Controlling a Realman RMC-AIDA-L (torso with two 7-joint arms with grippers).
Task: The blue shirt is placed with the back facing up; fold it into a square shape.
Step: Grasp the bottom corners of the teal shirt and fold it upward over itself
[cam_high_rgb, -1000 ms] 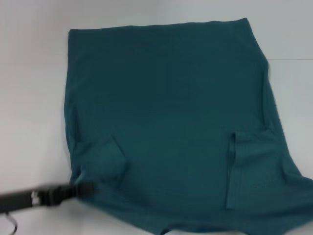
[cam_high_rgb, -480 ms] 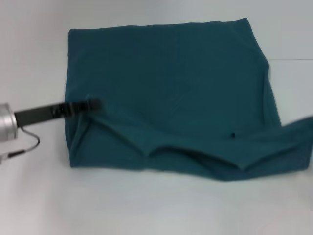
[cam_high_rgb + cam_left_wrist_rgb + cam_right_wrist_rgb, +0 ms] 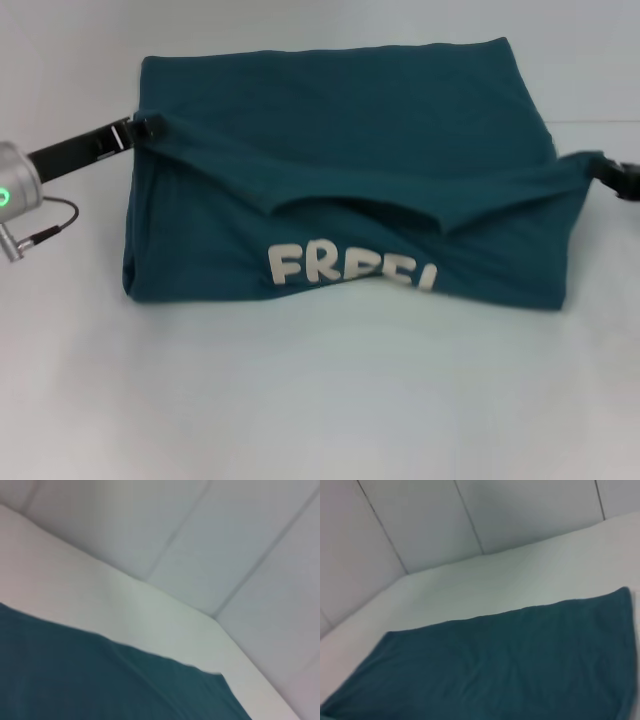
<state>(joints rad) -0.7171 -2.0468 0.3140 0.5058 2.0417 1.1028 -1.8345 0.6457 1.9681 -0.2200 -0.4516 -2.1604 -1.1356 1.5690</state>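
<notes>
Next, I let go of the lifted corner on the blue shirt's side edge [image 3: 534,119] with my right gripper, a bit short of its far corner.
The blue shirt [image 3: 340,130] lies on the white table, its near part lifted and carried toward the far hem, so cream lettering [image 3: 350,270] on the underside shows. My left gripper [image 3: 150,126] is shut on the shirt's left corner, raised above the cloth. At the right edge of the head view, my right gripper [image 3: 608,172] is shut on the other corner. The fabric sags between them. Both wrist views show only teal cloth, the blue shirt [image 3: 100,675] [image 3: 510,665], with the table beyond; no fingers appear there.
The white table [image 3: 320,400] extends toward me in front of the shirt. A tiled wall [image 3: 470,515] rises behind the table's far edge. A cable [image 3: 40,230] hangs from my left wrist.
Both grippers have carried the shirt's near edge up and away from me, toward the far hem. The fold line has moved back and the lettering has come into view.
</notes>
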